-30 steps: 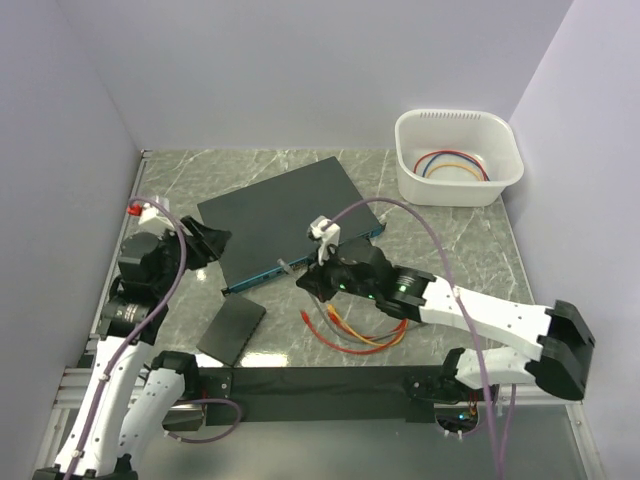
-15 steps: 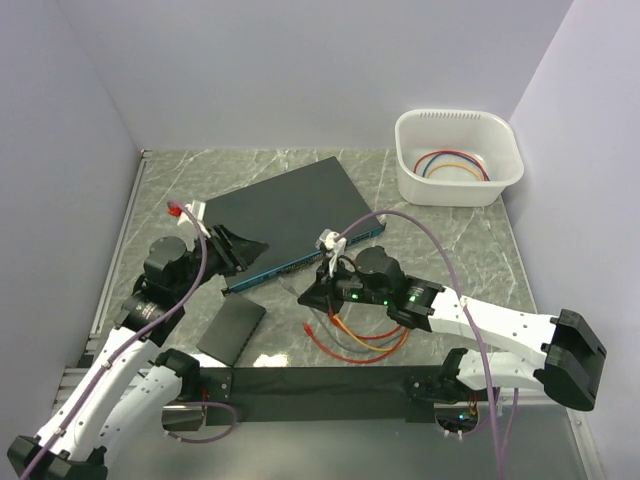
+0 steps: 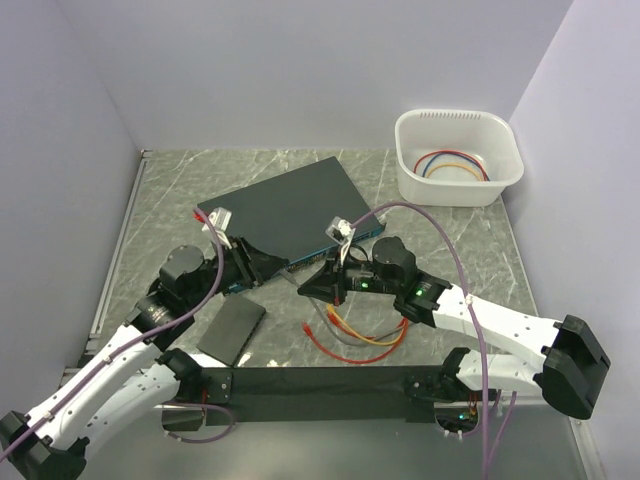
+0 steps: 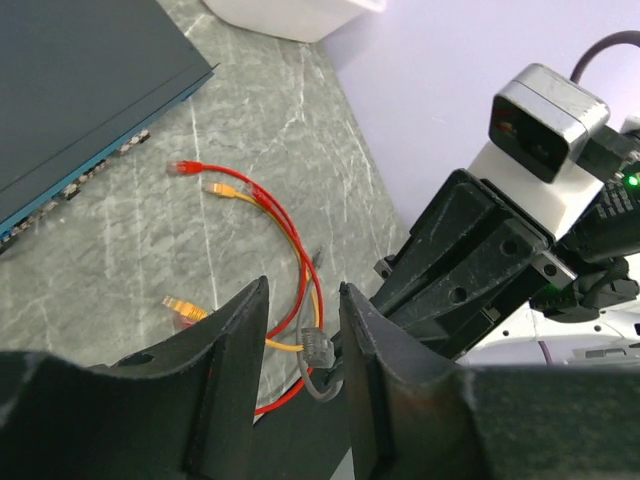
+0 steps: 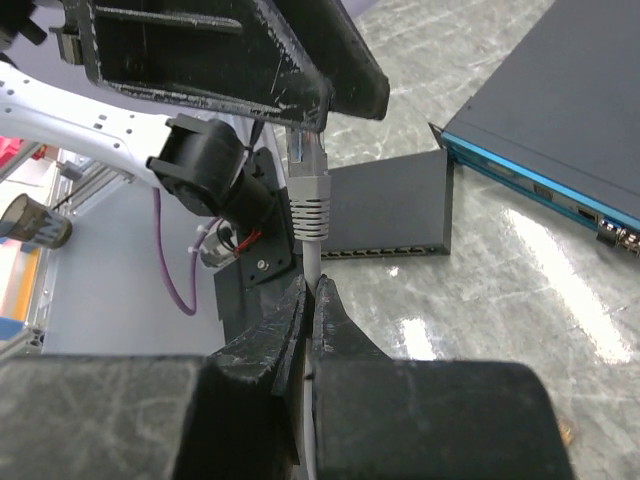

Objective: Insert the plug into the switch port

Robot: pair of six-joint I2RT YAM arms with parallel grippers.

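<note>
My left gripper needs to hold the plug steady while my right gripper, which holds the grey cable behind its plug, takes the plug's ribbed end (image 5: pixel 310 215).
The switch (image 3: pixel 285 212) lies tilted at mid-table, a flat dark grey box whose teal front edge (image 5: pixel 520 175) carries the ports. My right gripper (image 5: pixel 310 290) is shut on a grey cable just behind its plug (image 5: pixel 307 165), which sticks out toward the left arm. In the left wrist view the plug (image 4: pixel 318 350) sits between the fingers of my left gripper (image 4: pixel 303 300), which stand apart with a gap on each side of it. From above, the two grippers (image 3: pixel 262 265) (image 3: pixel 312 285) meet just in front of the switch's teal edge.
A smaller flat black slab (image 3: pixel 232 330) lies near the left arm. Loose red and orange cables (image 3: pixel 355 335) curl on the table under the right arm. A white bin (image 3: pixel 458 157) with coiled cables stands at the back right. Walls close in on both sides.
My left arm has swung right from the table's left side to the plug, its fingers narrowing. The right gripper has shifted slightly up and right, still gripping the cable.
</note>
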